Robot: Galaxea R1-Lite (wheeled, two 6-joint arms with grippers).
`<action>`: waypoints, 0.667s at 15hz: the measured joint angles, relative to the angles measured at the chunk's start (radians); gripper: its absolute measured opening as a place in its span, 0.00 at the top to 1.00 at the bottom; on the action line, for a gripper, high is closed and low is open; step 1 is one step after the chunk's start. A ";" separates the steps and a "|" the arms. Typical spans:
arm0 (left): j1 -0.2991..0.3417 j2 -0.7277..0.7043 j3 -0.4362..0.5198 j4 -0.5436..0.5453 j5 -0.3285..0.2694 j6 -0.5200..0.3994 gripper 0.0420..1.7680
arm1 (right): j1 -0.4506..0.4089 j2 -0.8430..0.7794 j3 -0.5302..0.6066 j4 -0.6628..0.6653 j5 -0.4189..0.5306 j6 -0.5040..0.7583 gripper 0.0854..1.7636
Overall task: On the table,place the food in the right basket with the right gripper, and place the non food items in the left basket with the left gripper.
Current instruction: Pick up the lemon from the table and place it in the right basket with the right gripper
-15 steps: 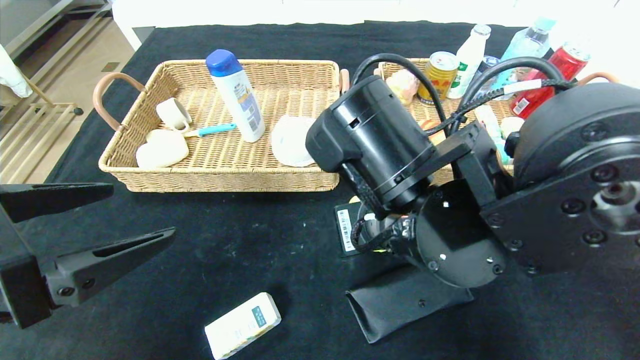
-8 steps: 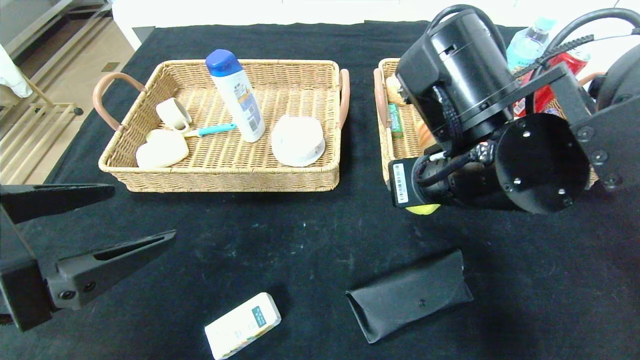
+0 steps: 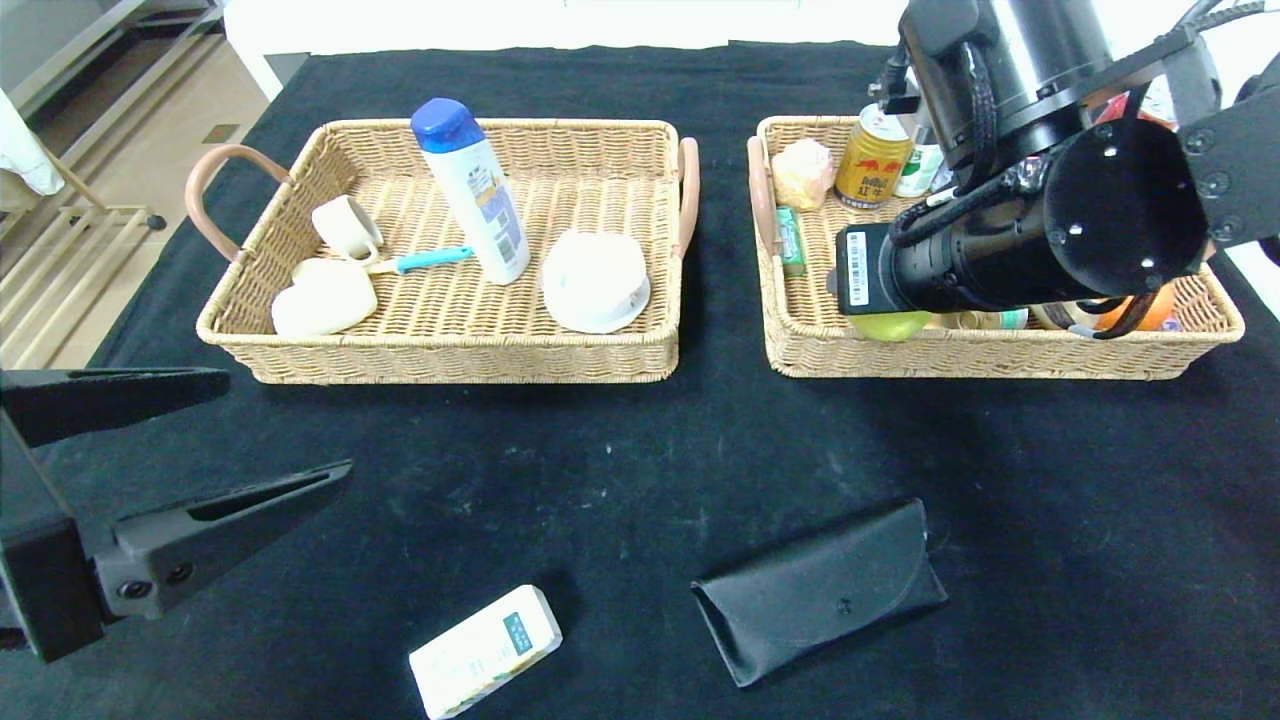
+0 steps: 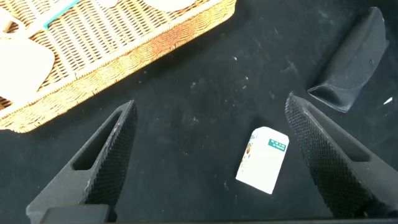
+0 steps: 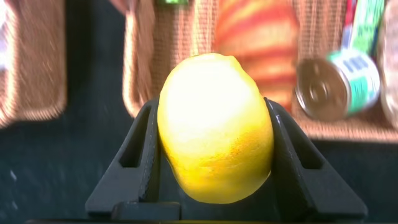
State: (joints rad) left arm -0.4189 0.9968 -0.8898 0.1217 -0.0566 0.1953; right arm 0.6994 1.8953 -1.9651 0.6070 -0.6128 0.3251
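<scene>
I should use my right gripper to put the lemon down in the basket corner (image 3: 813, 289) (image 5: 176, 36) just in front of the green packet.
My right gripper (image 5: 214, 134) is shut on the pale yellow lemon (image 5: 214, 124) and holds it above the front left part of the right basket (image 3: 1000, 355). In the head view the lemon (image 3: 890, 326) shows just under the black arm. The striped croissant (image 5: 255, 37) lies in that basket. The white carton with a green label (image 3: 487, 650) and the black glasses case (image 3: 820, 590) lie on the black table near its front edge. The shampoo bottle (image 3: 472, 190) stands in the left basket (image 3: 450, 362). My left gripper (image 3: 288, 421) is open and empty at the front left, above the carton (image 4: 264, 158).
The left basket also holds a white cup (image 3: 345, 228), a white heart-shaped dish, a white bowl (image 3: 596, 280) and a teal-handled tool (image 3: 420, 262). The right basket holds a gold can (image 3: 873, 155), bottles and a green packet (image 3: 790, 240). A tin (image 5: 336, 84) lies beside the croissant.
My right arm has swung from over the table's middle back and to the right, carrying the lemon over the right basket. The glasses case is uncovered. The left arm has not moved.
</scene>
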 joint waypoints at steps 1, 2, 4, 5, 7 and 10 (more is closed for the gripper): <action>0.000 0.000 0.000 0.000 0.000 0.000 0.03 | -0.012 0.007 -0.003 -0.034 0.006 -0.011 0.43; 0.000 0.000 0.000 0.000 0.000 0.000 0.03 | -0.021 0.015 -0.004 -0.073 0.007 -0.021 0.43; 0.000 0.000 0.000 0.000 0.000 0.000 0.03 | -0.029 0.032 -0.004 -0.141 0.008 -0.045 0.43; 0.000 0.000 0.000 0.000 0.000 0.000 0.03 | -0.036 0.041 -0.004 -0.178 0.008 -0.055 0.43; 0.000 0.000 0.000 0.000 0.000 0.000 0.03 | -0.044 0.060 -0.004 -0.246 0.007 -0.072 0.43; 0.000 0.000 0.000 -0.001 0.000 0.000 0.03 | -0.064 0.091 -0.001 -0.341 0.009 -0.102 0.43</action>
State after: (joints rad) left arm -0.4189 0.9966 -0.8898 0.1211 -0.0562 0.1957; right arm 0.6353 1.9868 -1.9666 0.2660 -0.6040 0.2232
